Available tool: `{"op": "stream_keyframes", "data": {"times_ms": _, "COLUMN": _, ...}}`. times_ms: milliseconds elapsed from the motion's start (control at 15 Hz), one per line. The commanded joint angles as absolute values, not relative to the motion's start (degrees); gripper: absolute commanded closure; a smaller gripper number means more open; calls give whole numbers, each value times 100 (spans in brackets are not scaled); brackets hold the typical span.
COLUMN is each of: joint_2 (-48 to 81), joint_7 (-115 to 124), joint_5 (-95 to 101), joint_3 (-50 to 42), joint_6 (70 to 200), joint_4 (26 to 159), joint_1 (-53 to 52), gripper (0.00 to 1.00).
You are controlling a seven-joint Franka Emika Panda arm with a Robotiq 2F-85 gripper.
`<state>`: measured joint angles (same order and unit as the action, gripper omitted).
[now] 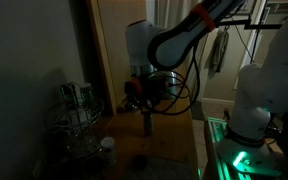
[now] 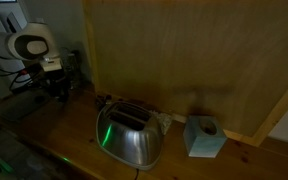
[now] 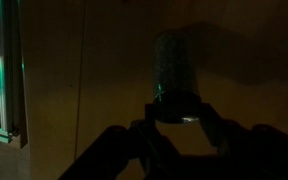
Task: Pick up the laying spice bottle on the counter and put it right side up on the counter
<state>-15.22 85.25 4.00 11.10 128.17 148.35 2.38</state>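
My gripper is going to release the spice bottle so that it stands upright on the open counter (image 1: 146, 121) past the white-lidded jar, toward the wooden wall.
The scene is very dark. In the wrist view the spice bottle (image 3: 171, 62) is a clear speckled cylinder with a dark cap. It points away from the camera, along the gripper's axis. My gripper (image 3: 180, 112) holds it with its fingers closed on either side of the cap. In an exterior view the gripper (image 1: 146, 108) points down over the counter (image 1: 159, 150), and a dark slim shape, apparently the bottle (image 1: 147, 124), hangs under it. In an exterior view the gripper (image 2: 56, 88) is at the far left, and the bottle cannot be made out there.
A wire rack with jars (image 1: 76, 112) and a white-lidded jar (image 1: 107, 147) stand near the gripper. A green-lit machine (image 1: 239, 150) is at the counter's end. A steel toaster (image 2: 129, 135) and a blue tissue box (image 2: 204, 137) stand by the wooden wall (image 2: 184, 50).
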Motion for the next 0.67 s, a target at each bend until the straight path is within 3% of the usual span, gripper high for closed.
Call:
{"op": "stream_keyframes", "data": {"times_ms": 0, "joint_2": -1720, "joint_7": 9055, "joint_5": 969, "joint_3": 1132, "joint_6": 12917, "joint_4": 14977, "joint_1": 255, "gripper": 76}}
{"op": "stream_keyframes", "data": {"times_ms": 600, "joint_2": -1544, "joint_7": 10388, "joint_5": 2175, "joint_3": 1250, "joint_6": 12914, "joint_4": 14873, "joint_1": 268, "gripper": 76}}
